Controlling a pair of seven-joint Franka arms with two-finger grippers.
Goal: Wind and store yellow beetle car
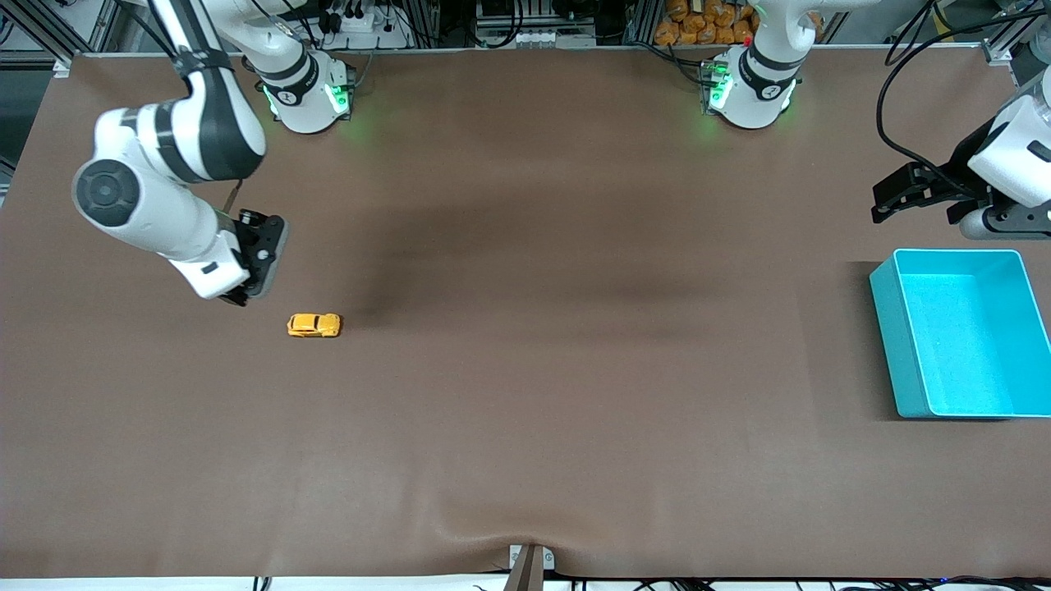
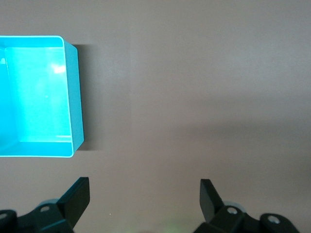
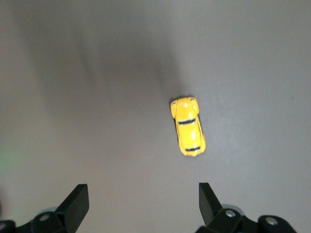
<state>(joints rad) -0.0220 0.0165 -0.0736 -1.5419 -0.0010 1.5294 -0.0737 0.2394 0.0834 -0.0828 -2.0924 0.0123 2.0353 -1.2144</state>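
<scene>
I will move my right gripper to the yellow beetle car next and close it on the car's sides (image 1: 308,326) (image 3: 189,136) just behind the car's windshield.
The yellow beetle car (image 1: 314,326) stands on its wheels on the brown mat toward the right arm's end of the table. My right gripper (image 1: 256,261) hangs well above the mat beside the car, open and empty. In the right wrist view the car (image 3: 188,125) lies ahead of the right gripper (image 3: 143,196), off to one side of its gap. My left gripper (image 1: 915,209) is open and empty above the mat, next to the teal bin (image 1: 895,345). In the left wrist view the left gripper (image 2: 144,194) has only bare mat between its jaws, and the bin (image 2: 73,97) looks empty.
The teal bin stands at the left arm's end of the table, close to that edge. Both arm bases (image 1: 308,94) (image 1: 749,90) stand along the table's edge farthest from the front camera. A small metal bracket (image 1: 530,565) sits at the nearest edge.
</scene>
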